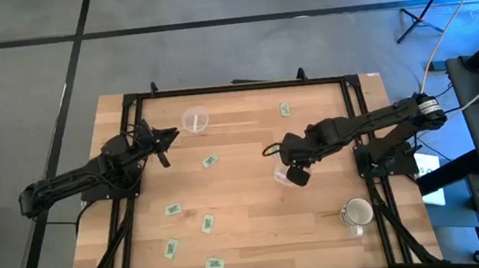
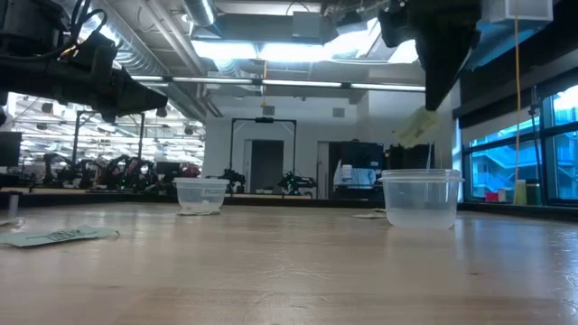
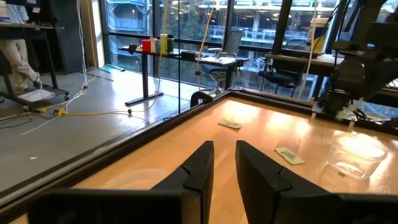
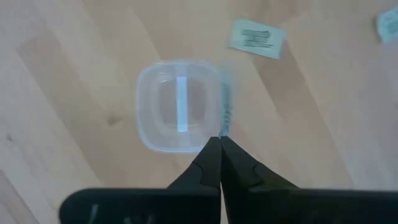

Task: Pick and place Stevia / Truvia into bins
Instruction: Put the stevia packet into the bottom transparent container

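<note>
I need to let go of the light green packet, now hanging above a tub, with my right gripper inside the clear square tub (image 1: 282,176) (image 4: 164,97) nearest the mug.
Two clear square tubs with rounded corners stand on the wooden table, one at the far left (image 1: 195,119) and one right of centre (image 1: 281,176). My right gripper (image 2: 432,101) hangs above the second tub (image 2: 421,199), shut on a light green packet (image 2: 417,126). Several more green packets lie flat on the table, among them one at the far side (image 1: 285,109), one near the middle (image 1: 209,161) and one at the near edge (image 1: 214,263). My left gripper (image 1: 165,142) waits level at the table's left, its fingers (image 3: 202,165) a little apart with nothing between them. My right gripper pinches the packet's upper end (image 4: 222,132) between its two fingertips, coming from above and pointing steeply down. The packet hangs below the fingers, slightly tilted, clear of the table and just over the tub's rim (image 4: 217,81). The wrist view shows it edge-on.
A whitish mug with a handle (image 1: 357,213) stands at the near right. A black frame (image 1: 235,88) runs along the table's edges. Bare wood lies between the two tubs and in front of the right tub (image 2: 298,271).
</note>
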You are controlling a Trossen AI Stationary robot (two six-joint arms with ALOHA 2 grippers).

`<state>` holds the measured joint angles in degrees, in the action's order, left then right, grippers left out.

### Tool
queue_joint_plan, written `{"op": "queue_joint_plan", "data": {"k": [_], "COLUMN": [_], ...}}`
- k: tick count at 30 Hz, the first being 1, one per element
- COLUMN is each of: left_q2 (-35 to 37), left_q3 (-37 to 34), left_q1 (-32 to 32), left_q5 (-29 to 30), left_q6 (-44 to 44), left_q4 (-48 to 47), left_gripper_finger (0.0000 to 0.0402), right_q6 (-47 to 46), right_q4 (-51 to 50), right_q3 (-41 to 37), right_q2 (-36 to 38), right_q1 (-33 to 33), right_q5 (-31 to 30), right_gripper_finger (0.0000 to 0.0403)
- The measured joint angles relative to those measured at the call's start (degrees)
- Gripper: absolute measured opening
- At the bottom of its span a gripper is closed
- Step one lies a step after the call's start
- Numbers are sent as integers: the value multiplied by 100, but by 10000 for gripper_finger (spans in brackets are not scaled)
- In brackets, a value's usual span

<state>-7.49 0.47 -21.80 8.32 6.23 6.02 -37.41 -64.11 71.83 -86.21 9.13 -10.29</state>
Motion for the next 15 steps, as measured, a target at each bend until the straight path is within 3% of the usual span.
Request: {"op": "queue_joint_plan", "data": {"k": [6,15], "left_q2": [0,-1], "left_q3": [-1,-1], "left_q1": [0,-2], "left_q5": [0,0], "left_q6": [0,1], "left_q4": [-24,-24], "left_gripper_finger": [63,63], "right_q6": [9,-290], "right_q4": [811,1302], "right_q3": [-407,-1088], "right_q2": [2,2], "right_q1": [61,55], "right_q5": [463,590], "right_gripper_finger": [0,0]}}
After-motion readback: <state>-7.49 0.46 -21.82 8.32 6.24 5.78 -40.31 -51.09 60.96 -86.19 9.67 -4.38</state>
